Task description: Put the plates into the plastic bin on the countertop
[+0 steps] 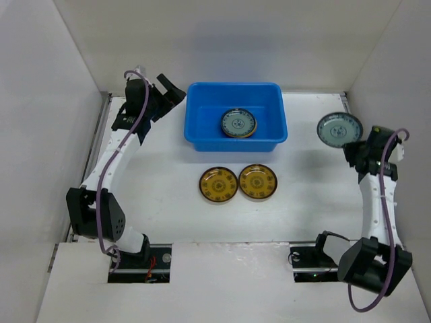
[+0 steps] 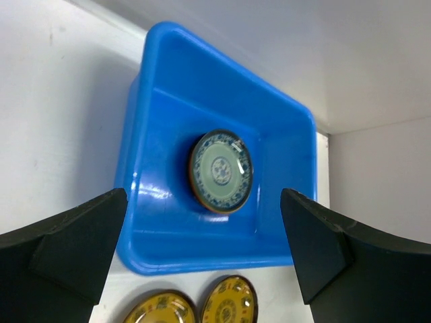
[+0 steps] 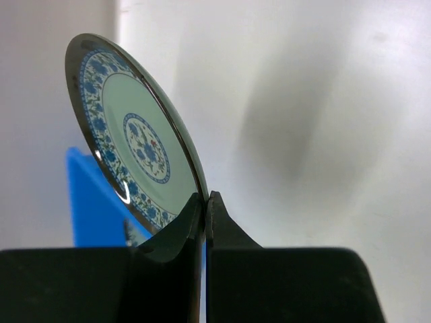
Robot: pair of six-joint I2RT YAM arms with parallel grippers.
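The robot's right gripper will put the held blue-green patterned plate down on top of the plate inside the blue plastic bin (image 1: 238, 123).
The blue plastic bin (image 1: 236, 116) (image 2: 215, 168) stands at the back middle of the white countertop (image 1: 303, 195). One pale blue-green patterned plate (image 1: 238, 123) (image 2: 221, 171) lies inside it. A second such plate (image 1: 339, 129) (image 3: 131, 138) is at the right, and my right gripper (image 1: 350, 147) (image 3: 206, 199) is shut on its rim. Two yellow-brown patterned plates (image 1: 218, 184) (image 1: 258, 182) (image 2: 229, 303) lie side by side in front of the bin. My left gripper (image 1: 172, 91) (image 2: 205, 249) hangs open and empty at the bin's left end.
White walls close in the countertop on three sides. The bin's flared rim (image 1: 232, 142) rises above the surface between the two arms. Both arm bases (image 1: 138, 259) (image 1: 316, 259) sit at the near edge.
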